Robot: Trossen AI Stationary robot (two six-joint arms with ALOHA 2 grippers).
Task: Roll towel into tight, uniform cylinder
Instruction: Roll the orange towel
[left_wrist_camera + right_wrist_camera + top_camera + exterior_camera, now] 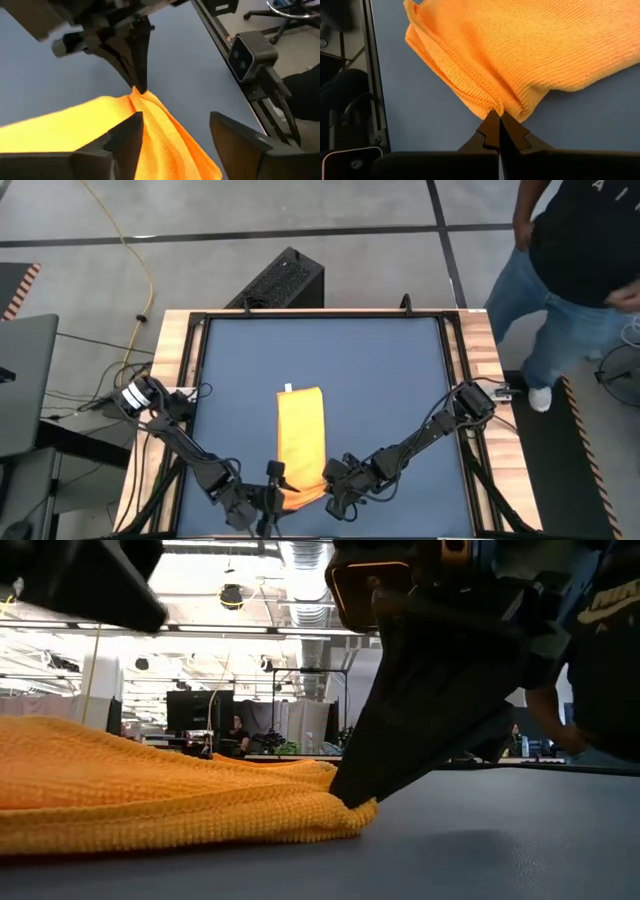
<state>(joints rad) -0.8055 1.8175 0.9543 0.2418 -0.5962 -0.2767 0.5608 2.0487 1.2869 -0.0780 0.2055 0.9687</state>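
The towel's near end bunches crooked at the robot's right gripper, so next the left gripper takes the towel's other near corner (290, 506) and pulls the towel's edge straight before rolling.
The yellow towel (300, 435) lies folded into a long strip on the dark blue mat (380, 380), its white tag (288, 388) at the far end. My right gripper (332, 477) is shut on the towel's near end. My left gripper (175, 135) is open at the same end from the left. One of its fingers (125, 142) stands over the cloth and the other (240, 145) stands over the mat beside it. My right gripper pinches the towel's near edge (496, 106) between its two fingertips, at the near right corner, over several folded layers. The fingers slant down from the table's right and far side. The pinched cloth rises in a small peak (141, 96); the rest lies on the mat. My left gripper: I cannot tell whether its finger touches the towel.
The mat sits in a black frame on a wooden table (172, 340). A black box (280, 280) stands on the floor behind the far edge. A person (570, 270) stands off the table's far right corner. Bare mat lies on either side of the towel.
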